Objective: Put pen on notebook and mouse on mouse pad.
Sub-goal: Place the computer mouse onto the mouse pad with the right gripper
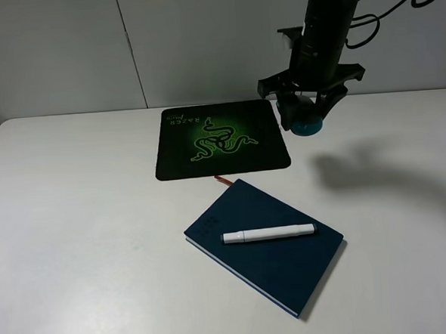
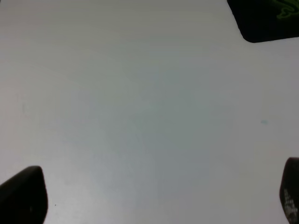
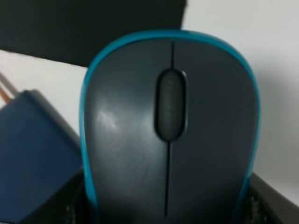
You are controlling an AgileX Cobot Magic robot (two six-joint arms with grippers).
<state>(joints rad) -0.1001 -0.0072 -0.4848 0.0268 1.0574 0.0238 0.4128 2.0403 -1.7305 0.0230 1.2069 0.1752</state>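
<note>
Next, my right gripper releases the dark grey mouse on the green logo of the black mouse pad [image 1: 233, 140].
The dark grey mouse [image 1: 307, 124] with teal sides hangs in the air just right of the black mouse pad [image 1: 221, 139], with my right gripper [image 1: 308, 110] shut on it. In the right wrist view the mouse [image 3: 170, 130] fills the frame, with the pad [image 3: 93, 23] and the notebook [image 3: 32, 149] behind it. The white pen [image 1: 269, 233] lies flat on the navy notebook [image 1: 275, 273] near the table's front. My left gripper [image 2: 154, 196] is open over bare table, with only its dark fingertips [image 2: 23, 193] showing and one corner of the pad [image 2: 266, 18] in view.
The white table [image 1: 82, 221] runs wide to the left of the pad and notebook. A reddish ribbon [image 1: 225, 180] sticks out of the notebook toward the pad. The white wall stands right behind the table.
</note>
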